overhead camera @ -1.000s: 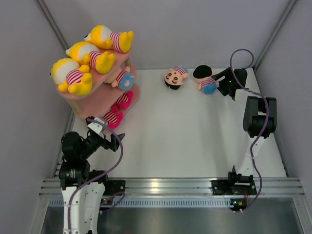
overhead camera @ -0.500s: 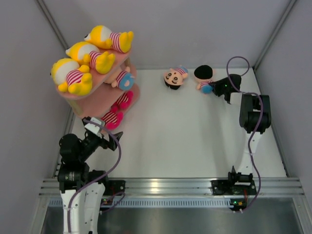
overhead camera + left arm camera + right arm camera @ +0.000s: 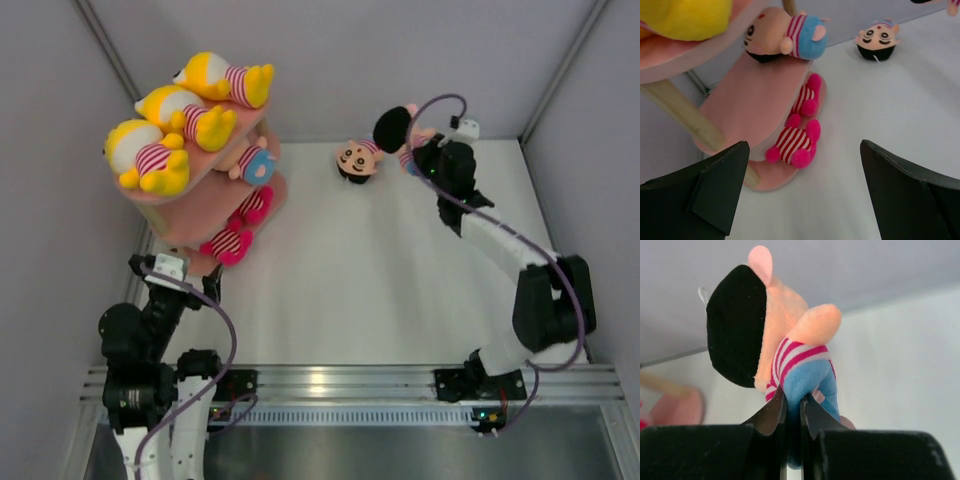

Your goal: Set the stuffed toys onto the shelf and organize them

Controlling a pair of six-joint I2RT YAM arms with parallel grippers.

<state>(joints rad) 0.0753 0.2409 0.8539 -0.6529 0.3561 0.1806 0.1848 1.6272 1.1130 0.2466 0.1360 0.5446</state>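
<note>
The black-haired toy, now held off the table near the wall, will be let go by my right gripper on the shelf's middle board point(image 3: 234, 178), next to the pink-faced toy that is lying there.
The pink shelf point(image 3: 172, 228) stands at the far left. Three yellow stuffed toys point(image 3: 178, 110) lie on its top board, a pink-faced one point(image 3: 250, 160) on the middle board and two magenta ones point(image 3: 232, 243) on the bottom board. My right gripper point(image 3: 425, 160) is shut on the blue bottom of a black-haired, pink-faced toy point(image 3: 765, 325), held off the table near the back wall. Another pink-faced toy point(image 3: 355, 158) lies face up on the table just left of it. My left gripper point(image 3: 802, 145) is open and holds nothing, just in front of the shelf's lower boards point(image 3: 750, 100).
Grey walls close in the white table point(image 3: 380, 280) at the back and on both sides. The shelf's light wooden post point(image 3: 682, 112) stands close to my left fingers. An aluminium rail point(image 3: 340, 380) runs along the near edge.
My right gripper has shut on the black-haired toy and lifted it up and leftward off the table. The left arm has drawn back toward the near-left corner, still open.
</note>
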